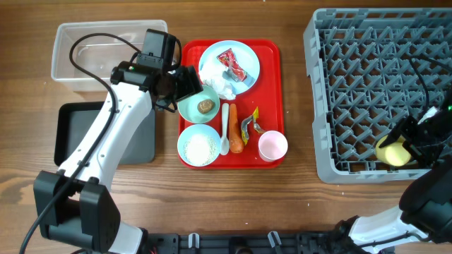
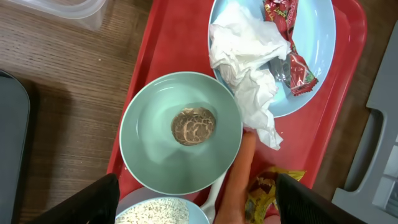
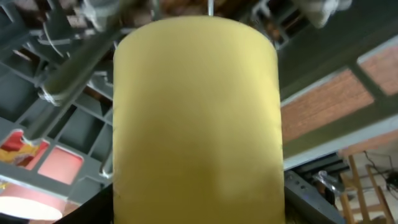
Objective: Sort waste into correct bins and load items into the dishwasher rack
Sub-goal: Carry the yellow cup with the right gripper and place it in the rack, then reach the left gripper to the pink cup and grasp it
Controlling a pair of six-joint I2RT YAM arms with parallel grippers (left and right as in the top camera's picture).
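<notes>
I move my left gripper next from the pale green bowl to the pink cup and close on the cup's rim (image 1: 260, 144), carrot side.
My left gripper (image 1: 185, 83) (image 2: 196, 208) is open above the pale green bowl (image 1: 191, 111) (image 2: 149, 143) that holds the brown lump (image 1: 205, 106) (image 2: 193, 126) on the red tray (image 1: 272, 53). The plate (image 1: 247, 56) carries the red wrapper (image 1: 232, 65) and the tissue (image 1: 217, 83). A second bowl (image 1: 198, 147) holds rice. The spoon (image 1: 224, 130), carrot (image 1: 234, 130), yellow wrapper (image 1: 249, 125) and pink cup (image 1: 272, 146) lie beside it. My right gripper (image 1: 408, 144) (image 3: 196, 214) is shut on the yellow cup (image 1: 393, 152) (image 3: 196, 118) over the front right of the rack (image 1: 367, 85).
The clear tub (image 1: 92, 49) stands at the back left with the black bin (image 1: 70, 134) in front of it, both left of the tray. My left arm crosses over the black bin. The rack fills the right side of the table.
</notes>
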